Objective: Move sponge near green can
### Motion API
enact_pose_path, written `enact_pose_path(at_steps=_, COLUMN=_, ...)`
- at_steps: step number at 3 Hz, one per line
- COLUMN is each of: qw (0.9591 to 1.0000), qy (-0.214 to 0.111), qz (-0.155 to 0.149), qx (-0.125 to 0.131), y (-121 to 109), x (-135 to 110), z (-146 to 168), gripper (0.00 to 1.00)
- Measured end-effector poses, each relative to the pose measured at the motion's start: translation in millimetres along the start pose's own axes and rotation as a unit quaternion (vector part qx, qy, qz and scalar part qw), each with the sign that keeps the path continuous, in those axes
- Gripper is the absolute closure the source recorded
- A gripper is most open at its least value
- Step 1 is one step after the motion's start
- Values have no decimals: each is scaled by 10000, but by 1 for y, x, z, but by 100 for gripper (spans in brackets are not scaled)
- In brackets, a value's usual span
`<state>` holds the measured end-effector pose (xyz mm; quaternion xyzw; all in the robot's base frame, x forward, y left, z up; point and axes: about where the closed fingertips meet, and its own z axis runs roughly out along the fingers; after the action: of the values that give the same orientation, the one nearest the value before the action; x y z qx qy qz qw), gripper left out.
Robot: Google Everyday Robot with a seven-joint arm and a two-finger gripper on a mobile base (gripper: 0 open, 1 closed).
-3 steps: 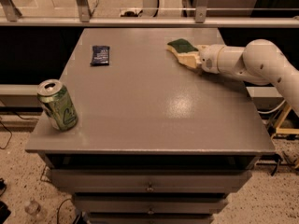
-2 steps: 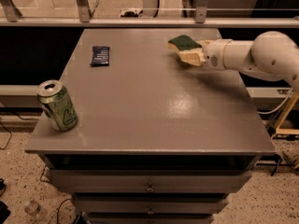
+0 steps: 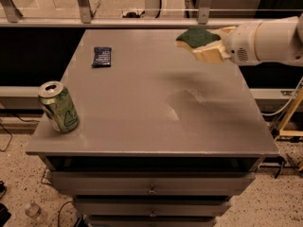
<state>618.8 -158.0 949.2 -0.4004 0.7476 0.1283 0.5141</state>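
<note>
I should let go of the sponge on the grey table [image 3: 130,126] near its front edge, a short gap away from the green can.
The sponge [image 3: 195,36], dark green on top with a pale yellow base, is held in the air above the table's far right part. My gripper [image 3: 210,45] is shut on the sponge, with the cream fingers clamping its right end. The white arm reaches in from the right edge. The green can [image 3: 58,107] stands at the table's front left corner, tilted slightly, far from the sponge.
A small dark blue packet [image 3: 102,56] lies at the table's far left. The grey table [image 3: 156,108] has drawers below its front edge. A metal railing runs behind the table. A wooden stand is at the right, below the arm.
The gripper has lifted the sponge off the table surface and risen; the arm has pulled up and to the right. The can and packet have not moved.
</note>
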Motion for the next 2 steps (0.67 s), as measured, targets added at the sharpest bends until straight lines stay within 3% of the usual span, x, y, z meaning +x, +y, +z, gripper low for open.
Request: enact_pose_path(at_steps=2, qw=9987, qy=314, qz=-345, qx=-204, y=64, x=-4, z=-36, gripper=100)
